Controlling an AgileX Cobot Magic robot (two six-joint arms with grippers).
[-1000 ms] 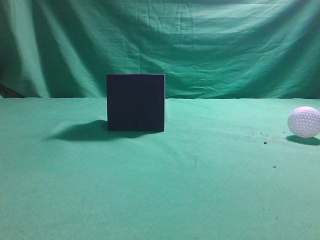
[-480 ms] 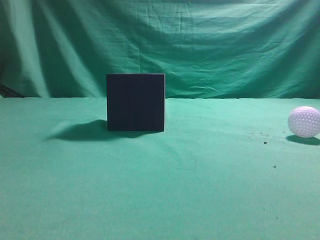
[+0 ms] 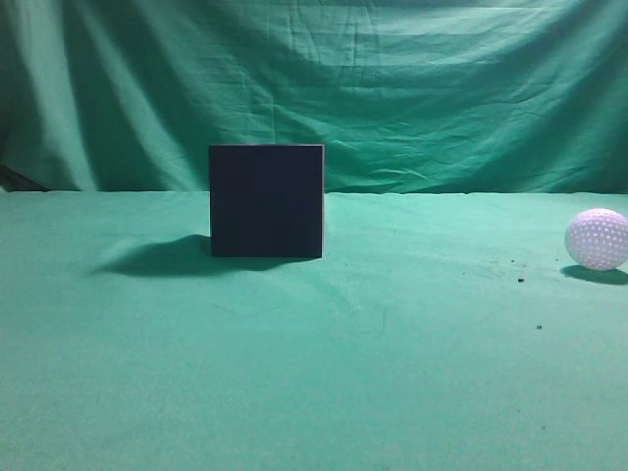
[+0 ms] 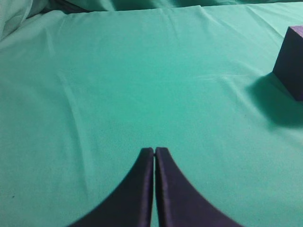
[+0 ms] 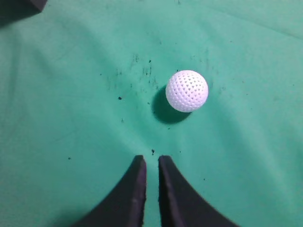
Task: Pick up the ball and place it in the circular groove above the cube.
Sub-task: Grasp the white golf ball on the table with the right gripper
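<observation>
I move my right gripper to the white dimpled ball next and close it around the ball's middle (image 3: 597,239) (image 5: 187,91), with one finger on each side.
A dark cube (image 3: 266,201) stands on the green cloth left of centre; its top face and groove are hidden from this height. A white dimpled ball (image 3: 597,238) rests at the far right edge. No gripper shows in the exterior view. In the right wrist view the ball (image 5: 187,91) lies ahead and slightly right of my right gripper (image 5: 152,158), whose jaws are empty and a narrow gap apart. In the left wrist view my left gripper (image 4: 155,150) is shut and empty, with the cube (image 4: 291,61) far off at the right edge.
Green cloth (image 3: 314,373) covers the table and hangs as a backdrop (image 3: 392,88). Small dark specks (image 5: 142,71) dot the cloth around the ball. A corner of the cube (image 5: 35,4) shows at the top left of the right wrist view.
</observation>
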